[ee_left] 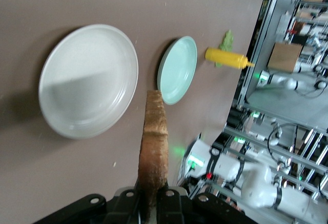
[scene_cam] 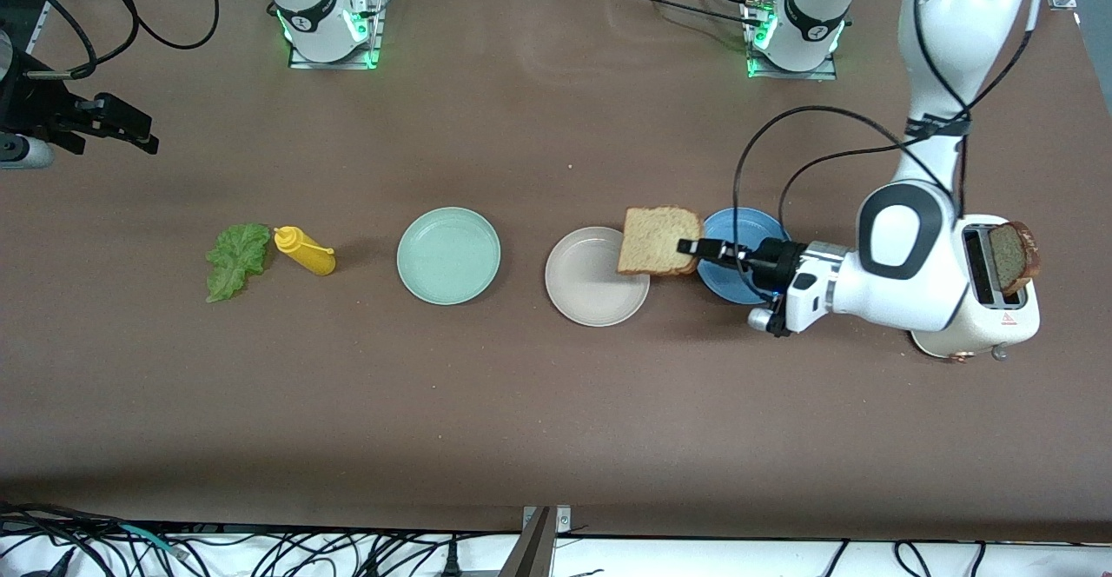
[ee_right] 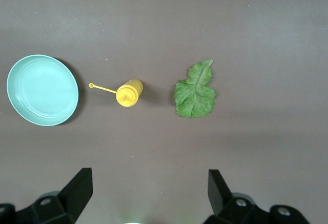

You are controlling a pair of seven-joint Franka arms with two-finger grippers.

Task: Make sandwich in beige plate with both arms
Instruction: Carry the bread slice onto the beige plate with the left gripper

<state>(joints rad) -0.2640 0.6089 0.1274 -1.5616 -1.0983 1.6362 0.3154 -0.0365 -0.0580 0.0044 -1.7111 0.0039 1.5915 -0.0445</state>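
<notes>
Next, I need to move the brown bread slice further over the beige plate (scene_cam: 604, 275) (ee_left: 86, 84) and lower it with my left gripper, so that it can lie flat on the middle of the plate. The slice is still high above that plate's edge, so it's too early to let go.
My left gripper (scene_cam: 691, 247) is shut on one edge of a brown bread slice (scene_cam: 656, 241) and holds it in the air over the edge of the beige plate (scene_cam: 597, 288) that lies toward the blue plate (scene_cam: 747, 225). In the left wrist view the slice (ee_left: 154, 142) stands edge-on between the shut jaws of that gripper (ee_left: 152, 193), with the beige plate (ee_left: 87, 80) below. A green lettuce leaf (scene_cam: 236, 260) lies toward the right arm's end. My right gripper (scene_cam: 139, 135) hangs open and empty high over that end; its wrist view (ee_right: 148, 188) looks down on the lettuce (ee_right: 196, 93).
A mint green plate (scene_cam: 448, 255) sits beside the beige plate. A yellow squeeze bottle (scene_cam: 304, 251) stands upright beside the lettuce. A white toaster (scene_cam: 999, 308) at the left arm's end holds a second bread slice (scene_cam: 1015, 255), partly hidden by the left arm.
</notes>
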